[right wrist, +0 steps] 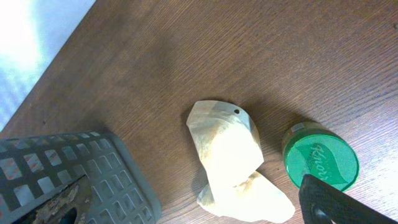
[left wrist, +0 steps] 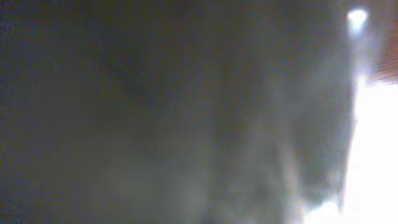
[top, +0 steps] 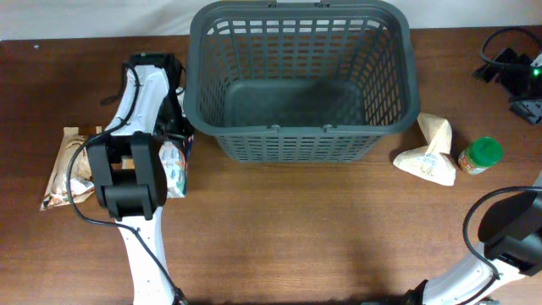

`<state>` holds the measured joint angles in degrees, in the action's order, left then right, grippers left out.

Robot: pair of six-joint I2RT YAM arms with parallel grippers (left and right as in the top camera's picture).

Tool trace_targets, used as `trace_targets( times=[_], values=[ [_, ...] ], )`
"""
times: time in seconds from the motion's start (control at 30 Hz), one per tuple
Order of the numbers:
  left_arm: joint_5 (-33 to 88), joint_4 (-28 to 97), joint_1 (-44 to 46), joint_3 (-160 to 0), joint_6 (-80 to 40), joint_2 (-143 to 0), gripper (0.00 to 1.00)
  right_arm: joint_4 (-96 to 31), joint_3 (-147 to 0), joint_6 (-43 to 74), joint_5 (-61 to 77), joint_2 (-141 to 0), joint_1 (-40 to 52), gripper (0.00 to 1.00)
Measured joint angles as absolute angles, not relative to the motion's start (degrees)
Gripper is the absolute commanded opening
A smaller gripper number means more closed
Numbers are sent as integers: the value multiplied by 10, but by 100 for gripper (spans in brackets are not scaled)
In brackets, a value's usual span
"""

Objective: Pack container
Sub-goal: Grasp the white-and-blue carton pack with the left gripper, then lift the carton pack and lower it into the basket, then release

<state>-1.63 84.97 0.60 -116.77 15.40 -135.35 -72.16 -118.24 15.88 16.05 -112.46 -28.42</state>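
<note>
My left gripper needs to release the white and blue packet on the middle of the dark grey basket's bottom (top: 293, 93).
The container (top: 301, 85) is a large dark grey slotted basket at the back middle of the table, with nothing in it. Its corner shows in the right wrist view (right wrist: 93, 174). My left gripper (top: 175, 131) is low beside the basket's left wall, over a white and green pouch (top: 174, 167). The left wrist view is a dark blur, so its jaws do not show. My right gripper's dark finger (right wrist: 333, 202) hangs above a cream paper bag (right wrist: 230, 155) and a green-lidded jar (right wrist: 320, 158). It holds nothing.
A brown snack packet (top: 66, 169) lies left of my left arm. The cream bag (top: 430, 150) and the jar (top: 481, 155) lie right of the basket. My right arm and gripper, with their black cables, are at the far right edge.
</note>
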Motion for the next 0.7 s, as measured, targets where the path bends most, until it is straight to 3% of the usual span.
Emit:
trace_targets(
  times=[0.2,0.47,0.7],
  values=[
    [-15,954,4,-1432,152,-1361,2,-722,-1182,159,161,-1125,-284,99],
    [-16,946,5,-1702,160,-1324,2,-722,-1182,159,161,-1125,-284,99],
    [-21,904,89,-1790,338,-1233,2,-722,-1182,159,161,-1125,-284,99]
  ],
)
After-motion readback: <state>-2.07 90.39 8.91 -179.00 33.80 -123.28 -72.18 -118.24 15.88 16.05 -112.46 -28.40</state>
